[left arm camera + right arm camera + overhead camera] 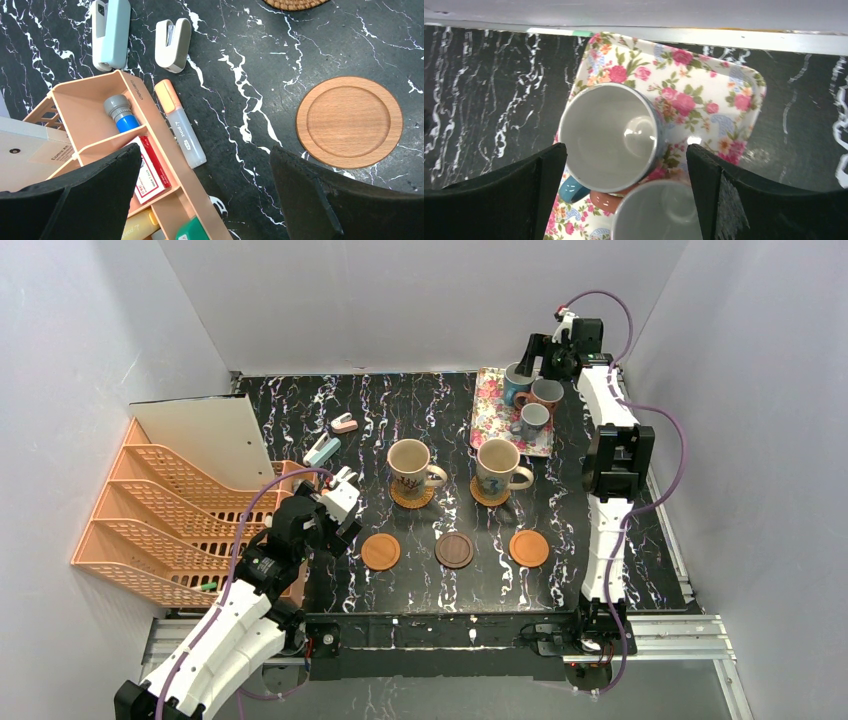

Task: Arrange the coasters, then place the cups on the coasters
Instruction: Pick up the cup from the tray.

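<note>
The handle (510, 400) (573, 190) of the blue-handled cup at the far end of the floral tray is the next thing my right gripper will close on.
Two large beige cups (410, 466) (498, 466) stand on woven rattan coasters (412, 497) (489, 494). Nearer the arms lie two orange-brown coasters (380, 551) (529, 548) with a dark brown coaster (454, 550) between them. Three small cups (517, 383) (545, 393) (533, 420) stand on the floral tray (495, 418). My right gripper (625, 150) hangs open above the blue-handled cup (609, 137) and a second cup (659, 212) with a reddish handle, holding nothing. My left gripper (205, 152) is open and empty, left of an orange-brown coaster (349, 121).
A peach desk organizer (165, 150) with markers and a red box lies under the left gripper. Two staplers (110, 32) (172, 45) and a loose marker (180, 122) lie beside it. Peach file racks (160, 515) fill the left side. White walls enclose the table.
</note>
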Motion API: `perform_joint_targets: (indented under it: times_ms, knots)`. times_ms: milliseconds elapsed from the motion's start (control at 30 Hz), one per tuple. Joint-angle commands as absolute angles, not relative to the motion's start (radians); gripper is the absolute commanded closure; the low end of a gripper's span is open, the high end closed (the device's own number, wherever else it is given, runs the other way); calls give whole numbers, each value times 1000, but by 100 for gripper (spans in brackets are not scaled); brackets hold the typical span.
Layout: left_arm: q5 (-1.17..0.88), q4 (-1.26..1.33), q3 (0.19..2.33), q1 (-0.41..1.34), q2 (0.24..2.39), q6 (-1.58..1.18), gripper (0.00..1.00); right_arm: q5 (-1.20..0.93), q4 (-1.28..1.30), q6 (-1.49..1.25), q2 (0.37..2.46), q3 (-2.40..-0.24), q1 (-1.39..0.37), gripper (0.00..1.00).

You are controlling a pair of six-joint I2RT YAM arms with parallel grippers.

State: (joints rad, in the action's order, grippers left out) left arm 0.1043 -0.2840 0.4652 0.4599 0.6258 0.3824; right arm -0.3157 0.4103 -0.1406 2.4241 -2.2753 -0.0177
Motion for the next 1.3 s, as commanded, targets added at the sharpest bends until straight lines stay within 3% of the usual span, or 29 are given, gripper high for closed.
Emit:
perform_joint_targets:
  times_ms: [0, 533, 800, 1000, 1267]
  knots:
    - [117, -276, 454, 456, 628, 385, 2, -497, 401, -159, 2463, -2342, -28, 2]
    - [120, -273, 453, 456, 632, 383, 2, -586, 354, -124, 2564, -2437, -80, 2]
    - [118, -273, 453, 456, 633, 383, 2, -456, 346, -96, 2589, -2495, -129, 3]
    - [116, -272, 452, 456, 630, 383, 2, -326, 441, -5, 2516, -2558, -138, 2]
    - [108, -273, 451, 456, 633, 386, 2, -310, 536, 191, 2357, -2376, -153, 2]
